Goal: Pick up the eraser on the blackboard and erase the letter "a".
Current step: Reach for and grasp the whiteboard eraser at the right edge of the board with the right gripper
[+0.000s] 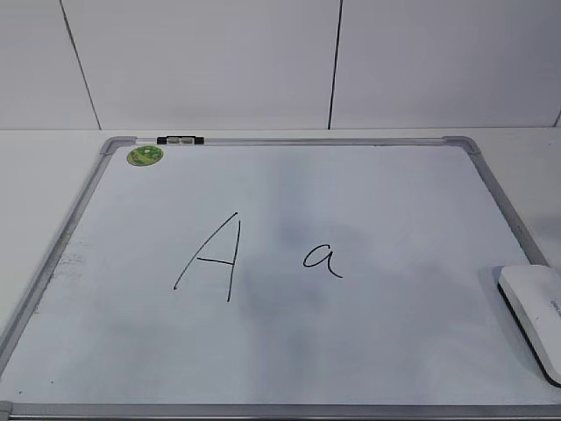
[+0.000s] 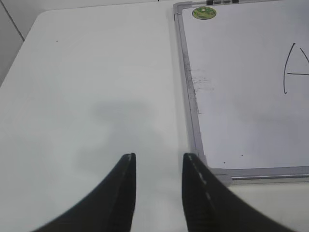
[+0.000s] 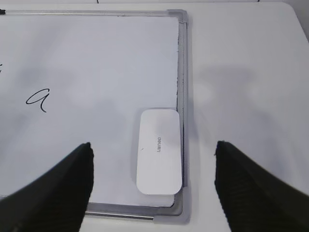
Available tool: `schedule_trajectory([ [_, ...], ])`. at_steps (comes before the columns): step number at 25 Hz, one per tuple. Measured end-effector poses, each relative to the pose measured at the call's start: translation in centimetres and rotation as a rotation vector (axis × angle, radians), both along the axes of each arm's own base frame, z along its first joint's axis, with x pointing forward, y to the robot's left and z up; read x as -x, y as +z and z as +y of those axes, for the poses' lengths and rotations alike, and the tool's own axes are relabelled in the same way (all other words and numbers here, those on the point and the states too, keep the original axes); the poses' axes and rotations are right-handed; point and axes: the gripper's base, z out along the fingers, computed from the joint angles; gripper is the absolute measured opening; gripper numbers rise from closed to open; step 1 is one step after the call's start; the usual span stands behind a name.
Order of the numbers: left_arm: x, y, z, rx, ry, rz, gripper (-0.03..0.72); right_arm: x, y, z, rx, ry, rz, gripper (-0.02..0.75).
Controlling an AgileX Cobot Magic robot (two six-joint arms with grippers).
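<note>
The robot's right gripper needs to close across the white eraser's width, on the middle of the long sides [image 1: 523,325] [image 3: 138,150] of the white eraser.
The blackboard [image 1: 289,141] is a white dry-erase board with a grey frame, lying flat on the table. The small cursive letter "a" [image 1: 323,260] is at its middle, right of a capital "A" [image 1: 213,257]; it also shows in the right wrist view [image 3: 38,99]. The white eraser [image 1: 536,314] lies at the board's near right corner, against the frame. In the right wrist view the eraser [image 3: 159,151] lies between and beyond my right gripper's [image 3: 153,150] wide-open fingers. My left gripper [image 2: 158,157] is open and empty over the table, left of the blackboard's frame [image 2: 191,106].
A round green sticker [image 1: 145,156] and a small black-and-grey clip [image 1: 180,139] sit at the board's far left corner. White table [image 2: 96,87] surrounds the board. A white panelled wall [image 1: 263,61] stands behind it.
</note>
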Motion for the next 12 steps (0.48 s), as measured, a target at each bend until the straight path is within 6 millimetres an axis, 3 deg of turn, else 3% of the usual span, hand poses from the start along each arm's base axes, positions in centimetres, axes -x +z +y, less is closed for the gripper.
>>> schedule_trajectory([
  [8, 0.0, 0.0, 0.0, 0.000, 0.000, 0.000, 0.244, -5.2, 1.5, 0.7, -0.007, 0.050, 0.296, 0.594],
  [12, 0.0, 0.0, 0.0, 0.000, 0.000, 0.000, 0.245, -8.1, 1.0, 1.1, -0.023, 0.037, 0.447, 0.661],
])
